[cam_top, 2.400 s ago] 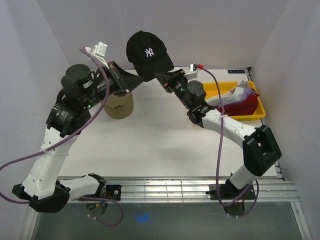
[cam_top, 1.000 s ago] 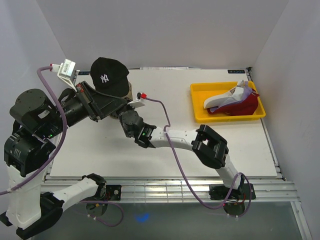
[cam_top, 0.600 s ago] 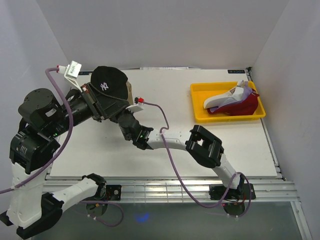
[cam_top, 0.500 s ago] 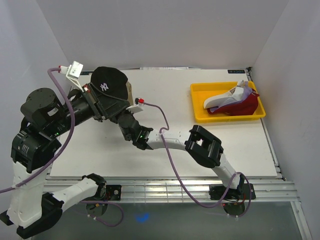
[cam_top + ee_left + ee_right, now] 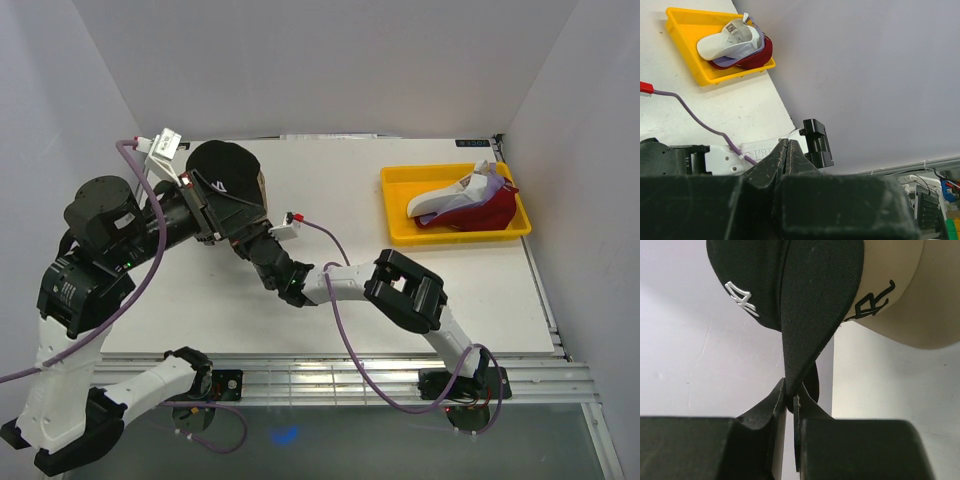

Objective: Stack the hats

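The robot's right gripper should release the black cap on top of the tan cap (image 5: 229, 182), close to the back edge of the table.
The black cap with the white NY logo (image 5: 228, 178) hangs from my right gripper at the table's back left. It is over the tan cap (image 5: 262, 186), of which only a sliver shows. My left gripper (image 5: 205, 195) is shut and empty, higher up; in the left wrist view its fingertips (image 5: 788, 148) are pressed together. My right gripper (image 5: 247, 236) is shut on the brim; in the right wrist view the brim (image 5: 810, 315) runs down into the gripper (image 5: 790, 401). The tan cap (image 5: 900, 295) sits behind it. The white cap (image 5: 440, 203), purple cap (image 5: 487, 183) and red cap (image 5: 490, 214) lie piled in the tray.
The yellow tray (image 5: 392, 205) stands at the back right, and also shows in the left wrist view (image 5: 687, 62). My right arm (image 5: 400, 290) stretches across the table's middle towards the left. A purple cable (image 5: 325, 232) arcs above it. White walls close in at the back, left and right.
The black cap came from high at the centre to the back left, over the tan cap. In the last second it tipped so the logo faces away, and both grippers shifted slightly right.
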### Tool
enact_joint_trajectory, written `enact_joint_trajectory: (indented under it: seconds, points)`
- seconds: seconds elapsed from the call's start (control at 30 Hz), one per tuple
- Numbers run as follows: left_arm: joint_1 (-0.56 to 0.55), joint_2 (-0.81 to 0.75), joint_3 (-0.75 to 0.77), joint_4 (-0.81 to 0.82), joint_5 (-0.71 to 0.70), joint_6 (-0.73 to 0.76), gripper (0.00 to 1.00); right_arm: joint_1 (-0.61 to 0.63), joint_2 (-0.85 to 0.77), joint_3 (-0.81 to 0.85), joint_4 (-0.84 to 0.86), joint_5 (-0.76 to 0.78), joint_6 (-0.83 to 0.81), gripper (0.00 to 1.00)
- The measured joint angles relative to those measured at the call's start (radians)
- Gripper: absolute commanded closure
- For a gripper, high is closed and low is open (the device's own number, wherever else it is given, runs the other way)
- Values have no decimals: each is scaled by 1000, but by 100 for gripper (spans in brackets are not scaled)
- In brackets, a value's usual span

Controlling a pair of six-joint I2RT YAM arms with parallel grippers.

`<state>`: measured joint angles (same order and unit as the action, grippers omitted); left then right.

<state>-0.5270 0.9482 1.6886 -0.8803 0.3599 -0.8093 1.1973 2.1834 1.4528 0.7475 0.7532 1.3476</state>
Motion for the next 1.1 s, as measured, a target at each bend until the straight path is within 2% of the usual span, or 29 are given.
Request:
enact_joint_trajectory:
  seconds: [0.37, 1.1]
  points:
    - [0, -1, -56, 24, 0, -3, 100, -23, 20, -60, 85, -62, 195, 92]
    - [0, -1, -95, 36, 0, -12, 100, -43, 93, -84, 89, -130, 451, 92]
